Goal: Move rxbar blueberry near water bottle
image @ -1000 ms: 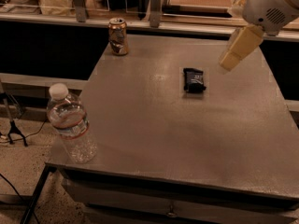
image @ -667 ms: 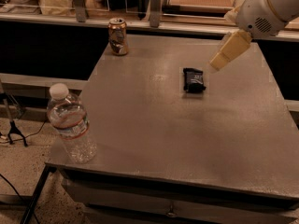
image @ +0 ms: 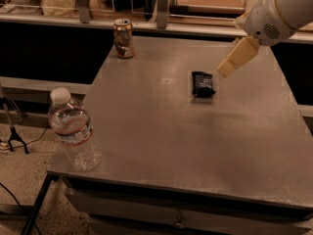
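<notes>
The robot's gripper should next move down to the middle of the rxbar blueberry (image: 202,85) and close there, leaving the far end of the bar showing.
The rxbar blueberry (image: 202,84) is a small flat dark bar lying on the grey table (image: 195,141), right of centre toward the back. The water bottle (image: 74,131) is clear with a white cap and stands upright at the table's front left corner. My gripper (image: 226,67) reaches in from the upper right on a white arm. Its pale finger tip hovers just right of and above the bar, apart from it. Nothing is held.
A brownish metal can (image: 123,38) stands at the table's back left. Behind the table runs a counter ledge (image: 195,28) with posts and bags. The floor at the left holds a tripod leg and cables (image: 14,136).
My gripper has moved left and down toward the bar's right end. The bar, bottle and can have not moved.
</notes>
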